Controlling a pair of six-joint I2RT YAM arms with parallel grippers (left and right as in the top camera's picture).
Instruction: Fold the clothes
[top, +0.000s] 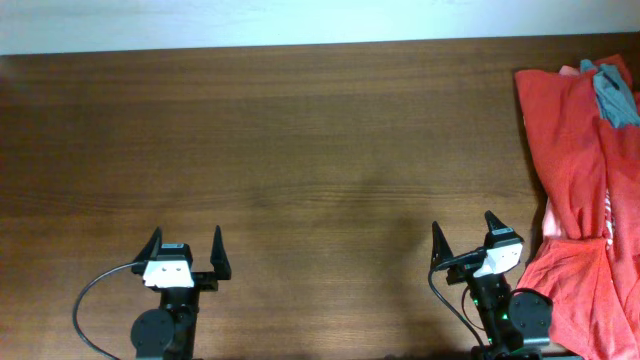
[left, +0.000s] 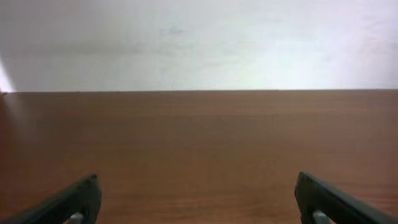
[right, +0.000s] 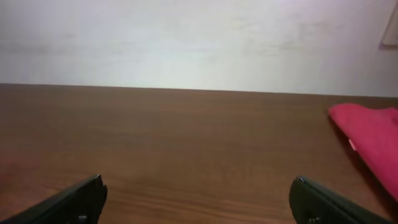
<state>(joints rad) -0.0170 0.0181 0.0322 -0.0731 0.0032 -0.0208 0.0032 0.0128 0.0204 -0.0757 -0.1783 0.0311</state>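
The table-side edge (top: 537, 260) of the nearest orange-red garment in the pile, just in front of the pale pink strip, should be grabbed next by my right gripper.
A pile of orange-red clothes (top: 575, 150) lies crumpled along the table's right edge, with a grey garment (top: 615, 95) on top at the far end and a paler salmon piece (top: 555, 220) beside it. Its near edge shows in the right wrist view (right: 370, 137). No chest print is visible. My right gripper (top: 462, 238) is open and empty near the front edge, just left of the pile. My left gripper (top: 186, 245) is open and empty at the front left, far from the clothes. Both show spread fingers over bare wood in the wrist views: left (left: 198, 193), right (right: 198, 194).
The brown wooden table (top: 300, 140) spans the view, with a pale wall along its far edge. Black cables loop beside both arm bases at the front edge.
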